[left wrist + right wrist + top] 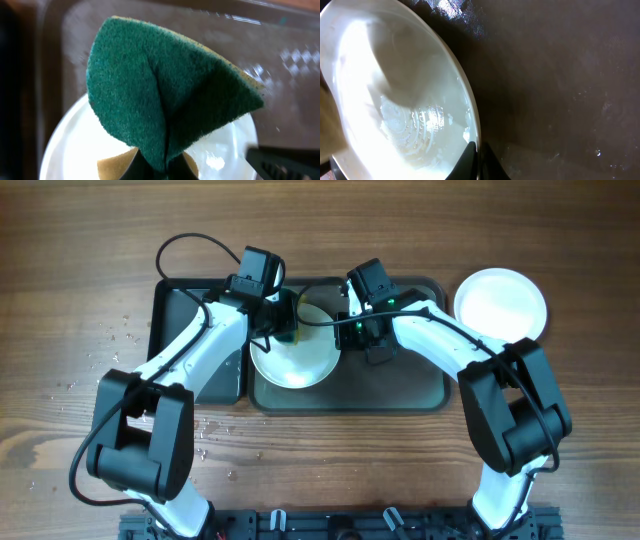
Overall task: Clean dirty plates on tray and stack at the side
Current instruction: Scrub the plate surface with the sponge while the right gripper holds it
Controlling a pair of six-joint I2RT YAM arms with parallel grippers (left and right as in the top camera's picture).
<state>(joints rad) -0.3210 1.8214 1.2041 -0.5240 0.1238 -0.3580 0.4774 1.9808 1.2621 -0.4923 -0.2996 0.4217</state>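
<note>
I need to release the folded green sponge from my left gripper in the near half of the smaller black tray [207, 376]. The sponge is now held over the plate.
A white plate [293, 358] sits tilted on the dark grey-green tray [400, 385]. My right gripper [352, 332] is shut on the plate's right rim, seen in the right wrist view [476, 160] with the plate [395, 100] to its left. My left gripper [283, 320] is shut on a folded green sponge [165, 95] with a yellow back, held over the plate's [90, 145] upper left part. A second white plate [500, 302] lies on the table to the right of the tray. A third plate is not in view.
A smaller glossy black tray [185, 330] lies left of the big tray, under my left arm. Small water drops or crumbs [120, 335] dot the wooden table at the left.
</note>
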